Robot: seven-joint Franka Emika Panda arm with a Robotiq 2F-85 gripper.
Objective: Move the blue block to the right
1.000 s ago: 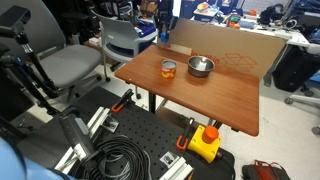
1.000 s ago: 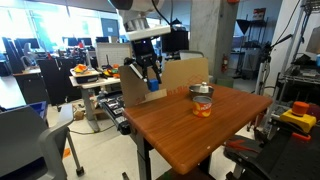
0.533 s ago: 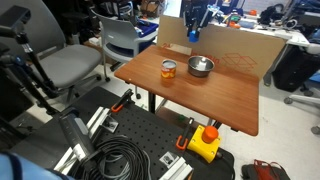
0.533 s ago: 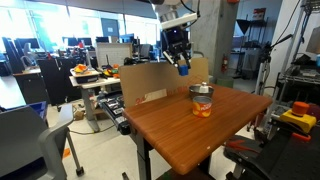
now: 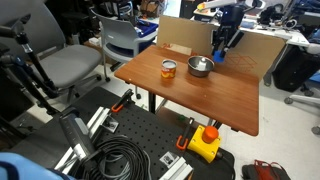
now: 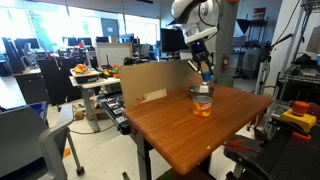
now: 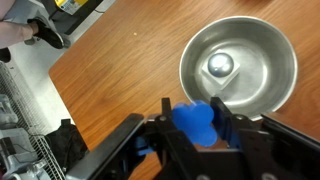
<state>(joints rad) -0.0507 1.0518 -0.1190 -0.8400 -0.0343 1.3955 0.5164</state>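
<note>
My gripper will put the blue block down on the brown table (image 5: pixel 228 79) next to the metal bowl, away from the orange-labelled can.
My gripper (image 7: pixel 194 125) is shut on the small bright blue block (image 7: pixel 193 122) and holds it in the air above the brown table (image 7: pixel 110 80), just beside the rim of the metal bowl (image 7: pixel 238 65). In both exterior views the gripper (image 5: pixel 219 50) (image 6: pixel 206 75) hangs over the far side of the table, above and beside the bowl (image 5: pixel 200 67) (image 6: pixel 201 92). The blue block shows between the fingers in an exterior view (image 6: pixel 207 76).
An orange-labelled can (image 5: pixel 169 69) (image 6: pixel 203 106) stands on the table next to the bowl. A cardboard panel (image 5: pixel 240 47) stands along the table's back edge. Chairs (image 5: pixel 70 65), cables and a yellow box (image 5: pixel 204 143) are around the table.
The arm has swung across the back of the table with the blue block held shut in the gripper, from beyond the far corner to beside the metal bowl.
</note>
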